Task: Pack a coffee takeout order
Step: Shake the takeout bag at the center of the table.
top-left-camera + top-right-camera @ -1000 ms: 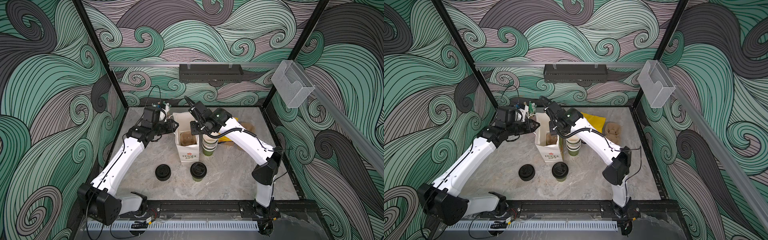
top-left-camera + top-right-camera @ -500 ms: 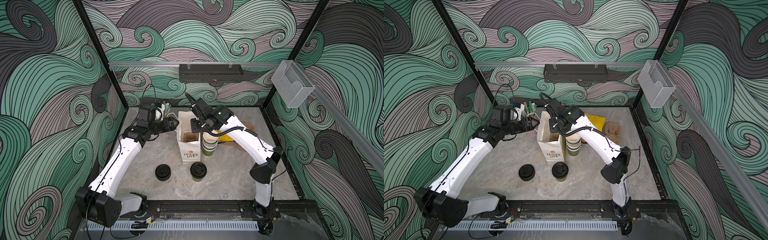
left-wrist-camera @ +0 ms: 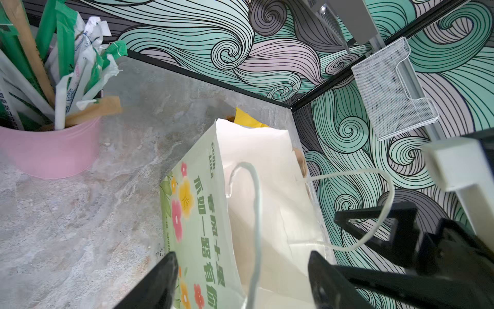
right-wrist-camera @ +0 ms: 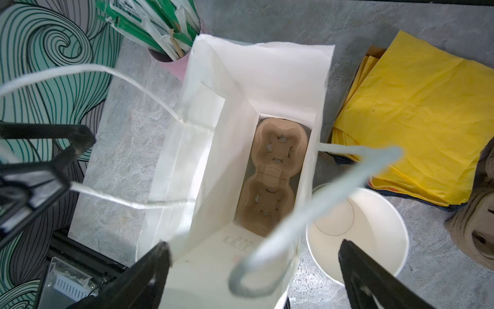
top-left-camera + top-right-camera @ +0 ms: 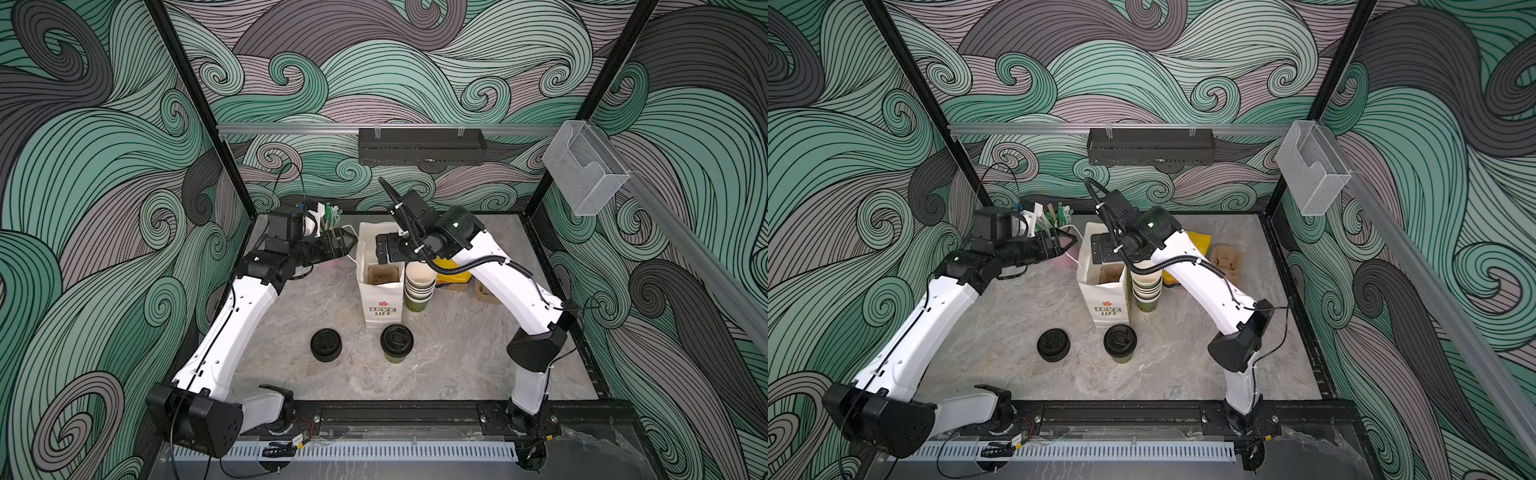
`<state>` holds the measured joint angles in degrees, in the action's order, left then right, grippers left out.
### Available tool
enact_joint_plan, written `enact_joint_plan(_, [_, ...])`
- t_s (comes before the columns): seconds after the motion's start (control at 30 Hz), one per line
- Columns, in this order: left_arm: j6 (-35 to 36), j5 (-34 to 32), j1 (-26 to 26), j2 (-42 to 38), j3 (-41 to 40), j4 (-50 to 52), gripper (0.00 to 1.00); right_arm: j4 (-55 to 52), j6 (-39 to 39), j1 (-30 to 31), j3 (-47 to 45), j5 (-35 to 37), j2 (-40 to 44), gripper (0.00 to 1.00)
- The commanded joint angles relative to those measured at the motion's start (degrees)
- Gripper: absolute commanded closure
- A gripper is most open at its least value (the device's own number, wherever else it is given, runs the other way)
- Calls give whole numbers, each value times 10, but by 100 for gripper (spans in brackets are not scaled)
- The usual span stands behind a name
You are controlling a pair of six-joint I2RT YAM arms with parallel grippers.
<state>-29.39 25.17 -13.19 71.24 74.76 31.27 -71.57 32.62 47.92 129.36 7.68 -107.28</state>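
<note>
My left gripper is facing a bag opening that stands narrow over the carrier, so it should grab the bag's loose handle string (image 3: 257,216) and pull the opening wider before my right gripper loads the green cup.
A white paper bag (image 5: 380,291) stands open mid-table, and the tan two-cup carrier (image 4: 272,176) lies flat at its bottom. In front of the bag stands the green cup with a black lid (image 5: 397,343). The yellow sheet (image 4: 417,112) tops a pile to the right of the bag. My left gripper (image 3: 243,278) is open beside the bag's left wall; a loose handle string (image 3: 256,214) runs between its fingers. My right gripper (image 4: 254,267) hovers open over the bag mouth, with the other handle loop (image 4: 307,214) slack between its fingers.
A stack of lidless green cups (image 5: 419,286) touches the bag's right side. A squat stack of black lids (image 5: 326,344) sits front left. Spare pulp carriers (image 5: 486,293) lie at the right. A pink cup of straws and stirrers (image 3: 50,144) stands back left.
Both grippers have gone from shut to open and let go of the bag's handle strings. The bag now stands upright by itself.
</note>
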Motion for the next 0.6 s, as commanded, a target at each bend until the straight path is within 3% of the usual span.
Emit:
enact_joint_plan(0.0, [-15,-2,5,-4,16,-6,24,-27,11,0,-8,13,54,1])
enact_joint_plan(0.2, [-22,-15,6,9,16,-12,42,-72,28,18,-12,29,61,7])
enact_joint_plan(0.57, [-38,-10,7,0,7,-25,85,-111,72,53,2,63,-1,42])
